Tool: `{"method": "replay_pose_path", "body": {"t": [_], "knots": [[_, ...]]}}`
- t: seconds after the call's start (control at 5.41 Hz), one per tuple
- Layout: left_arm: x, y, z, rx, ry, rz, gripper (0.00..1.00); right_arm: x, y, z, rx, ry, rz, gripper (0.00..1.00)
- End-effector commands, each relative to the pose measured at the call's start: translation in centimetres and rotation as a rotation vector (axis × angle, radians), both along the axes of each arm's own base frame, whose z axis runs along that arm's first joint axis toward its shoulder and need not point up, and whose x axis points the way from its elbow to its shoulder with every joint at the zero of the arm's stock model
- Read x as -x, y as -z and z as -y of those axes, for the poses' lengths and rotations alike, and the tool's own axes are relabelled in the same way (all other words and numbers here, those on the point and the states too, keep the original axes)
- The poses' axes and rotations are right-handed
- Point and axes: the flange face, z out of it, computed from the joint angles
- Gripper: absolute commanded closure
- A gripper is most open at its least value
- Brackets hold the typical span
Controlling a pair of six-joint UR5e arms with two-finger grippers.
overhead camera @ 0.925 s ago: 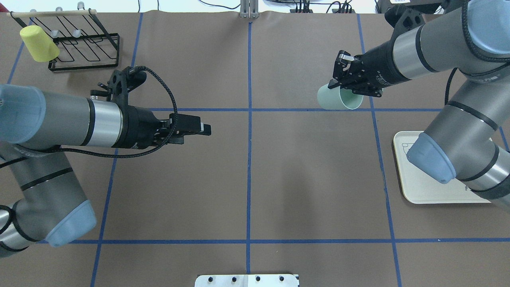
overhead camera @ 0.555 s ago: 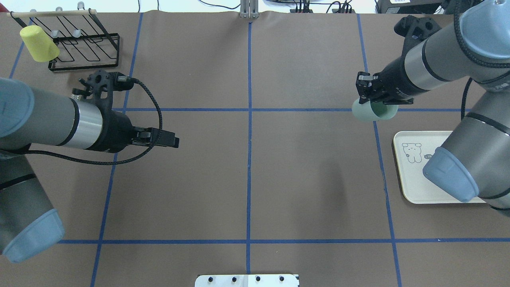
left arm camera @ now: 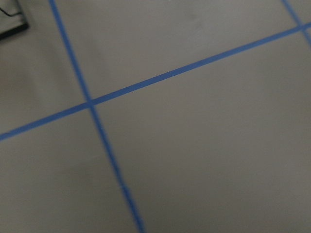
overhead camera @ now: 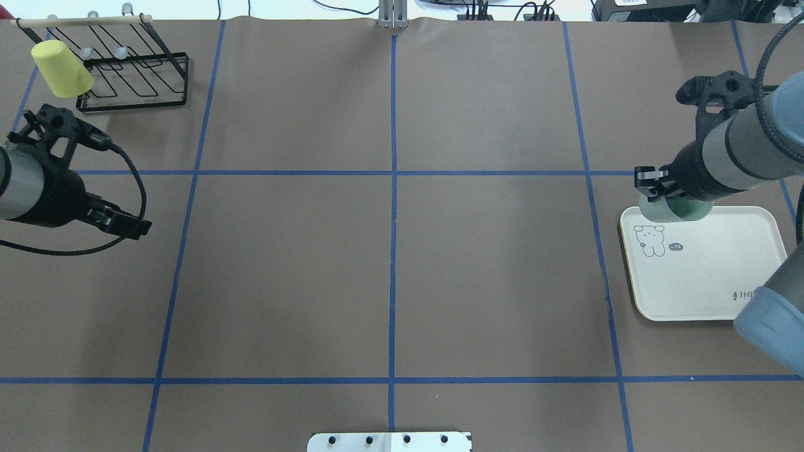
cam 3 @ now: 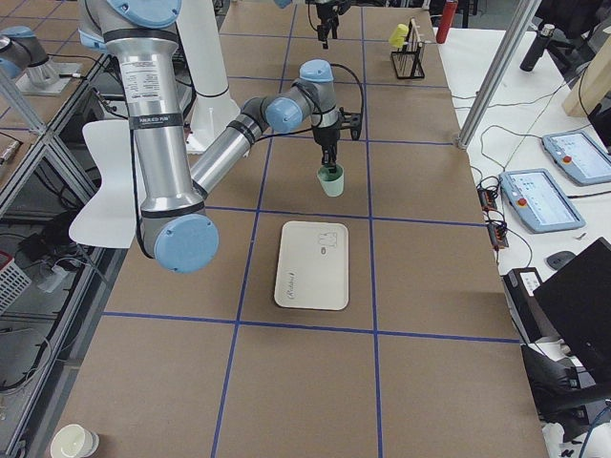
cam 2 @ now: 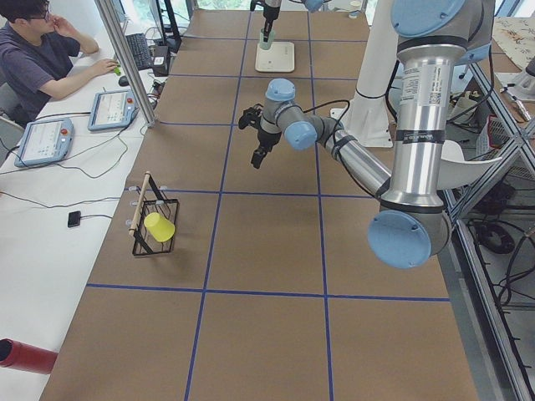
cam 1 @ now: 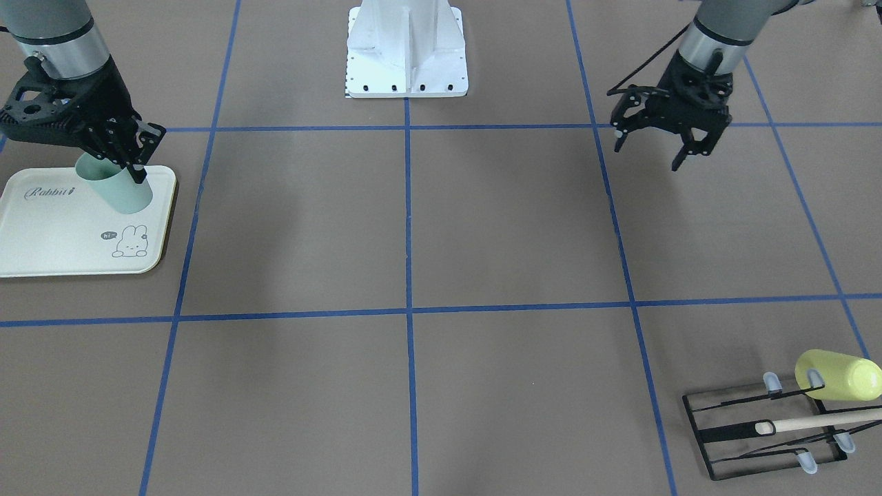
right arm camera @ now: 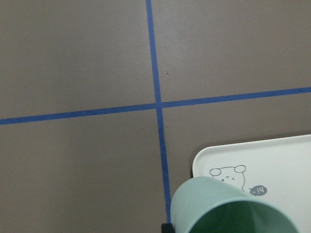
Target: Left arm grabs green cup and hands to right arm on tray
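Observation:
The robot's right gripper needs to set the green cup down on the tray (cam 1: 94, 219) (right arm camera: 278, 202) next to the small dark speech bubble.
The pale mint-green cup (cam 1: 118, 191) hangs tilted in my right gripper (cam 1: 129, 164), which is shut on its rim. It is in the air over the far left corner of the cream "Rabbit" tray (cam 1: 48, 238). In the overhead view the cup (overhead camera: 673, 211) sits at the tray's (overhead camera: 710, 276) far edge under the right gripper (overhead camera: 653, 188). The right wrist view shows the cup (right arm camera: 228, 208) above the tray (right arm camera: 282, 160). My left gripper (cam 1: 648, 155) is open and empty, far off at the table's left side (overhead camera: 135, 227).
A black wire rack (overhead camera: 135, 69) with a yellow-green cup (overhead camera: 61, 68) on one prong stands at the far left corner. The white robot base plate (cam 1: 406, 52) is at the near middle edge. An operator (cam 2: 42, 58) sits beyond the table's far side.
My right arm has carried the green cup to the right and nearer, from over the bare table to over the tray's corner. My left arm has drawn back to the left, empty.

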Motion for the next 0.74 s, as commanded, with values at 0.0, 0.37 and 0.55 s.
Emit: {"method": "replay_pose_path", "body": {"t": [0.0,0.37,0.55], "knots": [[6.5,-8.1,4.3,-0.058,-0.164,0.061,0.01,-2.5,-7.5,-2.7,-0.064,0.040,0.002,1.00],[14.8,-16.8,8.0,-0.035,-0.200,0.068,0.01,-1.6,-16.6,-2.6,-0.024,0.106,0.006,1.00],[15.4,-17.4,8.0,-0.016,-0.193,0.054,0.01,-0.8,-19.0,-2.7,0.044,0.142,0.011,1.00]]}}
